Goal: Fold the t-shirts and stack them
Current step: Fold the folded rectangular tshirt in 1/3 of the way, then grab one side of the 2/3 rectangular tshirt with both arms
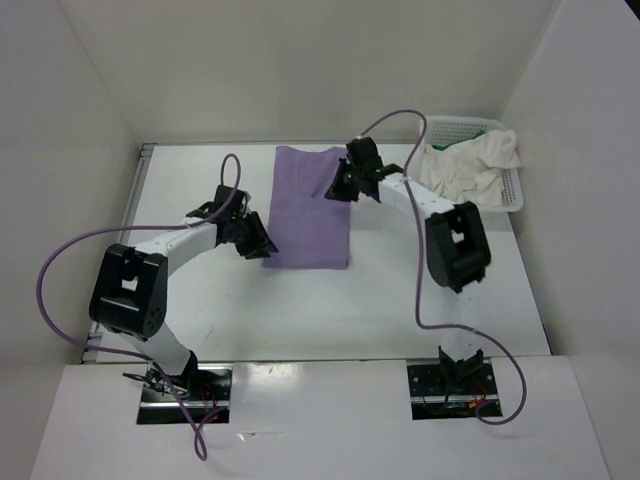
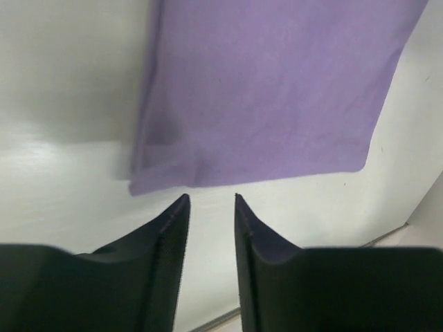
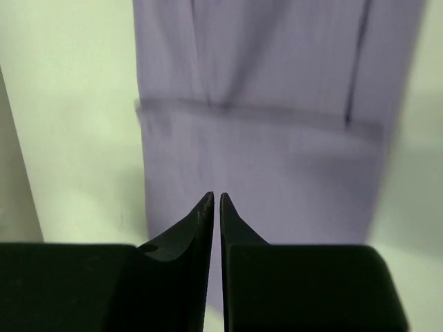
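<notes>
The far end of the purple t-shirt is close to the table's back edge, so next my left gripper should grab the t-shirt's near corner point(image 1: 267, 264) and help pull it closer before folding.
A lavender purple t-shirt point(image 1: 308, 205) lies flat on the white table, folded into a long narrow rectangle. My left gripper point(image 1: 262, 245) hovers at its near left corner, and in the left wrist view the gripper point(image 2: 211, 197) stands open just short of the shirt's edge point(image 2: 277, 90), with nothing between the fingers. My right gripper point(image 1: 335, 190) hangs over the shirt's far right part. In the right wrist view its tips point(image 3: 214, 196) stand a narrow slit apart above the purple cloth point(image 3: 277, 138), holding nothing. An off-white t-shirt point(image 1: 470, 165) and a bit of a green one point(image 1: 462, 143) are bunched in the basket.
A white mesh basket point(image 1: 518, 190) stands at the far right of the table, against the enclosure wall. White walls close in the table on the left, back and right. Purple cables loop from both arms.
</notes>
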`<state>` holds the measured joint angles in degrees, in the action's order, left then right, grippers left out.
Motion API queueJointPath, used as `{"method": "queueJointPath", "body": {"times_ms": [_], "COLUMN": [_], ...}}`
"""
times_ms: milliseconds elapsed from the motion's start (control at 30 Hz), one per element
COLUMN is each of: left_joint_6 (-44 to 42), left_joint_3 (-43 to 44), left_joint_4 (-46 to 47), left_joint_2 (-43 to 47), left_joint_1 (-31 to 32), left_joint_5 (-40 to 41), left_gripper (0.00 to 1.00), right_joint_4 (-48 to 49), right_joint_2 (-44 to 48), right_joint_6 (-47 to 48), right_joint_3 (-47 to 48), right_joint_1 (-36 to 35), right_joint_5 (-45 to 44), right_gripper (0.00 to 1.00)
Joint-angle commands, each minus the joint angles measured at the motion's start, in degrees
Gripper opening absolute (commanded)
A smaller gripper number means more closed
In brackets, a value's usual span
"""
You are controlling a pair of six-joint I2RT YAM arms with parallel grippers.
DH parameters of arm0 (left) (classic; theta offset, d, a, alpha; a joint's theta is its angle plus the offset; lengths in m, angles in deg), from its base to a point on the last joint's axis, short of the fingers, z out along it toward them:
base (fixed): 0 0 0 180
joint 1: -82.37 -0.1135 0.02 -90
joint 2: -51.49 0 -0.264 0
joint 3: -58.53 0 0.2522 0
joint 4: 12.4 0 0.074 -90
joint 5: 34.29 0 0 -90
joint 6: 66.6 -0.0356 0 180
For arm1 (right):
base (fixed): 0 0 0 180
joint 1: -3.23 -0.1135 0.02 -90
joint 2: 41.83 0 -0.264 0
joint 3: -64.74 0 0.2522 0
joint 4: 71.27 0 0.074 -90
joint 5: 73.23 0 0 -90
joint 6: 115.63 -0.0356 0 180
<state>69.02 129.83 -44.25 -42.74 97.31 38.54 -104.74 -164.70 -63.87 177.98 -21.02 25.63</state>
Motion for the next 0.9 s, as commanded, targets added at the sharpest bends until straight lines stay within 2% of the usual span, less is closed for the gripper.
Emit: {"method": "queueJointPath", "body": {"times_ms": [0,133,200,533,600,700,733,833,867], "left_joint_6": [-2.4,-4.4,-5.0,-5.5,-5.5,-5.5,-5.0,-5.0,-5.0], "left_joint_3": [-0.5,-0.5,-0.5,-1.1,-1.7,-2.4,-2.4,-3.0,-3.0], "left_joint_4": [-1.2,-0.6,-0.6,1.3,1.9,1.9,1.9,1.9,1.9], "left_joint_2": [1.0,-2.1,-2.8,-9.8,-10.4,-11.1,-11.1,-10.4,-10.4], "left_joint_1": [-3.7,-4.8,-5.4,-5.4,-5.4,-5.4,-5.4,-5.4,-5.4], "left_joint_5": [0.1,-0.6,-0.6,-2.6,-2.6,-1.9,-1.9,-1.9,-1.9], "left_gripper": [0.41,0.47,0.48,0.52,0.52,0.44,0.38,0.28,0.26], "right_joint_4": [6.9,9.0,10.3,13.4,13.4,11.8,11.8,11.2,10.7], "right_joint_2": [16.4,26.9,28.6,22.5,22.5,24.2,25.1,29.2,29.3], "right_joint_6": [-3.5,-5.8,-5.8,-4.4,-4.4,-4.4,-4.4,-4.9,-4.9], "right_joint_3": [-19.0,-36.2,-40.2,-46.0,-46.8,-47.5,-48.1,-50.8,-50.8], "right_joint_1": [-1.1,-1.1,-1.1,-1.1,-1.1,-1.1,-1.1,-1.6,-1.6], "right_joint_5": [4.8,7.6,7.0,5.6,5.0,4.4,4.4,2.7,2.1], "right_gripper": [0.12,0.12,0.12,0.12,0.14,0.38,0.50,0.61,0.63]}}
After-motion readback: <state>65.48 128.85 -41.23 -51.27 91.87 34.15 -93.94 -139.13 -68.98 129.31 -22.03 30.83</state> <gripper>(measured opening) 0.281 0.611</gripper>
